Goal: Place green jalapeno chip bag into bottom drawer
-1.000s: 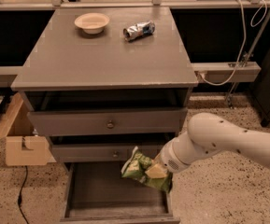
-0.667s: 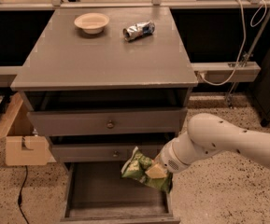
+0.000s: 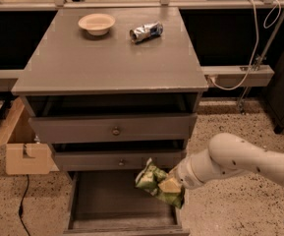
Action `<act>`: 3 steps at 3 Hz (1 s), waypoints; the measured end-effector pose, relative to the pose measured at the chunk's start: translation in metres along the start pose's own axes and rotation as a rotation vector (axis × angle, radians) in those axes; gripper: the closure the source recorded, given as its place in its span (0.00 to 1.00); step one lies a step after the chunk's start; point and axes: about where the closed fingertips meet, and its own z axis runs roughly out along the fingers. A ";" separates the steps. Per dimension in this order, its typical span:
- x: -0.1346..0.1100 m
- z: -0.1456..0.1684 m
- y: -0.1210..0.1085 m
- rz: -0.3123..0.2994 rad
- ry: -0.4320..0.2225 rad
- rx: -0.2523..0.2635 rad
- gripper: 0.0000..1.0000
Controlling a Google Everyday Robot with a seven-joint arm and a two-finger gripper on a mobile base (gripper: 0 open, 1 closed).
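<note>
The robot's gripper should release the green jalapeno chip bag, now hanging over the open bottom drawer, on the grey bottom of the bottom drawer, close to its front edge (image 3: 149, 217).
The green jalapeno chip bag (image 3: 154, 181) hangs crumpled over the right side of the open bottom drawer (image 3: 107, 203), just in front of the middle drawer's face. My gripper (image 3: 173, 187) reaches in from the right on a white arm and is shut on the bag's right end. The bag is above the drawer's grey floor, not resting on it. The fingers are mostly hidden by the bag and the wrist.
A grey cabinet top (image 3: 112, 58) carries a pale bowl (image 3: 97, 23) and a silver-and-blue can (image 3: 146, 31). Two upper drawers with round knobs (image 3: 115, 130) are slightly open. A cardboard box (image 3: 23, 154) stands on the floor at the left. Cables hang at the right.
</note>
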 end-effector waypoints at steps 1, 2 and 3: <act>0.039 0.044 -0.041 0.081 -0.072 -0.008 1.00; 0.081 0.109 -0.069 0.189 -0.084 -0.037 1.00; 0.124 0.183 -0.075 0.300 -0.040 -0.072 1.00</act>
